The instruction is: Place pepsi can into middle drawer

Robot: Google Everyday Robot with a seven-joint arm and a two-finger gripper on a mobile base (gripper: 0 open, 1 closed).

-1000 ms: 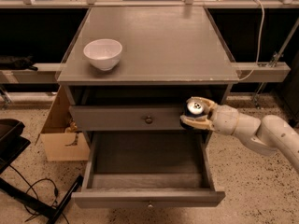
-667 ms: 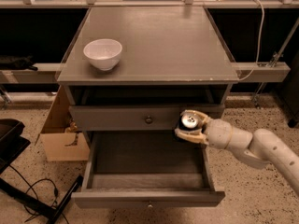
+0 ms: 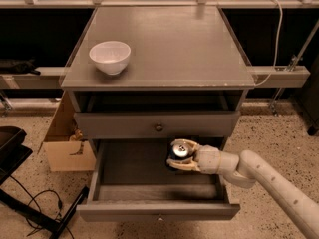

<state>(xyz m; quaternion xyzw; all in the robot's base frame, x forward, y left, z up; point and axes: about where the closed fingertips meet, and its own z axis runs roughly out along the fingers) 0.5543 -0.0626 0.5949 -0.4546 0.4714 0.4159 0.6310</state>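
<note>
Next, my gripper releases the pepsi can near the centre of the open middle drawer's dark bottom point(image 3: 169, 182).
The pepsi can point(image 3: 179, 153), blue with a silver top, is upright in my gripper point(image 3: 182, 156), which is shut on it. The gripper reaches in from the lower right and holds the can over the right part of the open middle drawer point(image 3: 134, 176), a wide shallow grey drawer with a dark floor and a small knob on its front. I cannot tell whether the can touches the drawer floor.
The upper drawer point(image 3: 124, 125) with a round knob is closed above. A white bowl point(image 3: 110, 57) stands on the cabinet top at the left. A cardboard box point(image 3: 65, 143) sits on the floor to the left, with dark cables and a stand point(image 3: 30, 208).
The gripper with the can has moved left and down, from beside the upper drawer's front to over the open middle drawer.
</note>
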